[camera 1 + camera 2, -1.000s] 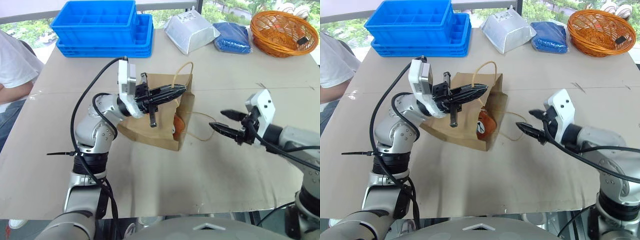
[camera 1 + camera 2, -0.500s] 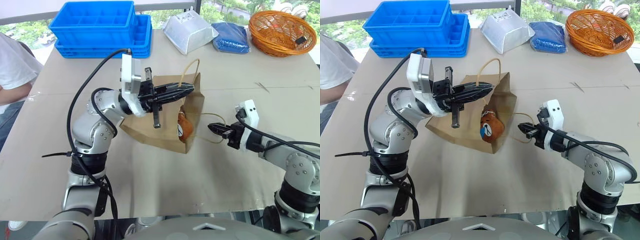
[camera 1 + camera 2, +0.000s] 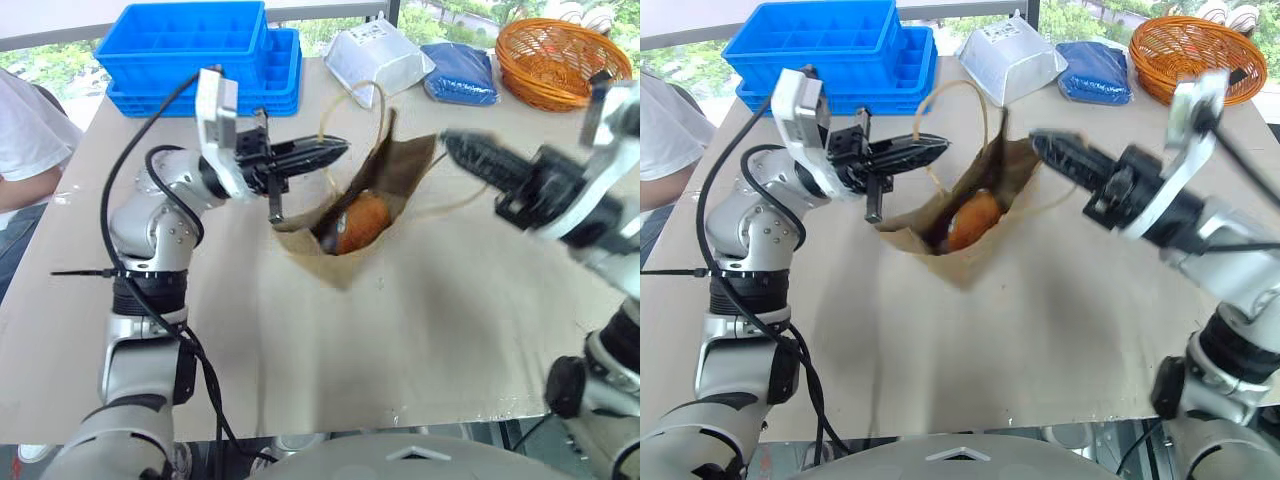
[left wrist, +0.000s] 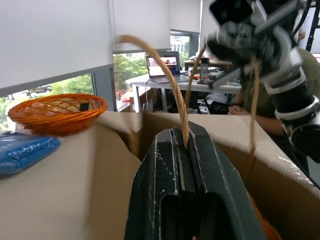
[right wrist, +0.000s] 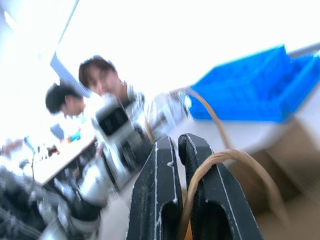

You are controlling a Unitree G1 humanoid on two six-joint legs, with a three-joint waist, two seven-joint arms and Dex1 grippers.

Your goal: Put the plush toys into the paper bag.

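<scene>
The brown paper bag will go down on the table (image 3: 400,230) in front of the blue fabric pack, set there by my right gripper.
The brown paper bag (image 3: 412,168) is held up off the table with its mouth spread open towards me. Its two tan cord handles are each pinched by a gripper. My left gripper (image 3: 343,150) is shut on the far-left handle (image 4: 150,55), level and pointing right. My right gripper (image 3: 447,138) is shut on the other handle (image 5: 235,157), raised on the bag's right side. A brown round plush toy (image 3: 360,220) lies inside the bag near its bottom.
At the back of the table stand stacked blue crates (image 3: 200,50), a white-grey pouch (image 3: 385,60), a blue fabric pack (image 3: 460,72) and an orange wicker basket (image 3: 545,60). A person in a white shirt (image 3: 25,140) sits at the table's left edge.
My right gripper shut on the loose handle and swung up and back, pulling the bag's mouth open. My left gripper rose and shifted left with its handle. The bag lifted from lying flat.
</scene>
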